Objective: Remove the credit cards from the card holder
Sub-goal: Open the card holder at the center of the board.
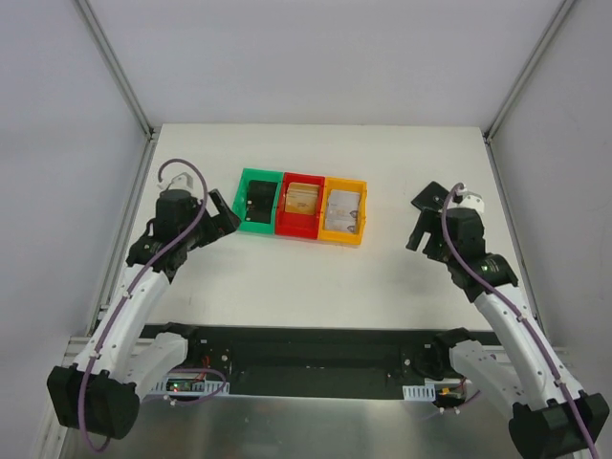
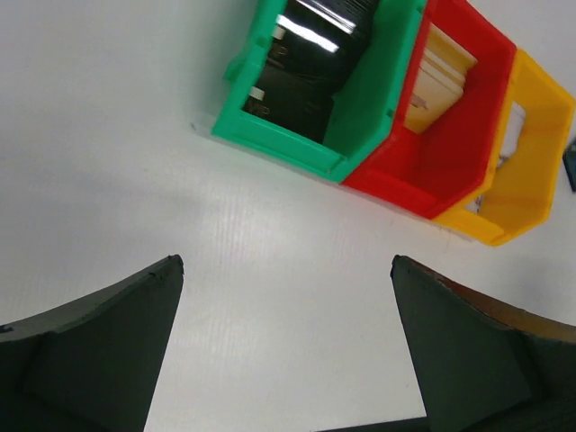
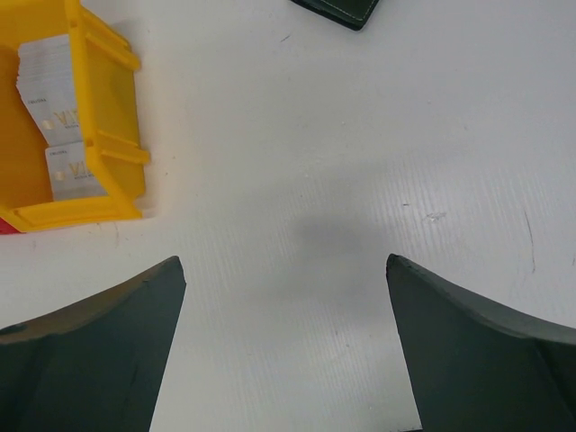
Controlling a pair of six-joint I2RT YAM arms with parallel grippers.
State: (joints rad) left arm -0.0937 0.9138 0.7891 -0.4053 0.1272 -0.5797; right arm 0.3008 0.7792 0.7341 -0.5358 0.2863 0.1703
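Observation:
My right gripper is going to close on the card holder's outer edge [image 1: 439, 207] [image 3: 370, 12], on the side away from the yellow bin, near the card holder's near stitched corner.
The card holder [image 1: 431, 195] lies dark and flat on the table to the right of the bins. My right arm partly covers it. Only its stitched corner [image 3: 340, 11] shows in the right wrist view, and I cannot tell whether it is folded. Tan-gold credit cards [image 1: 302, 199] lie in the red bin [image 2: 450, 153]. Pale grey-white cards [image 3: 56, 117] lie in the yellow bin [image 3: 108, 99]. My right gripper [image 3: 285, 261] is open and empty over bare table, just short of the holder. My left gripper [image 2: 286, 261] is open and empty, left of the green bin.
A green bin [image 1: 251, 222] holds glossy black cards [image 2: 310, 54]. The green, red and yellow bins stand side by side at mid-table. The table [image 1: 316, 277] is white, with grey walls on three sides and a black rail along the near edge.

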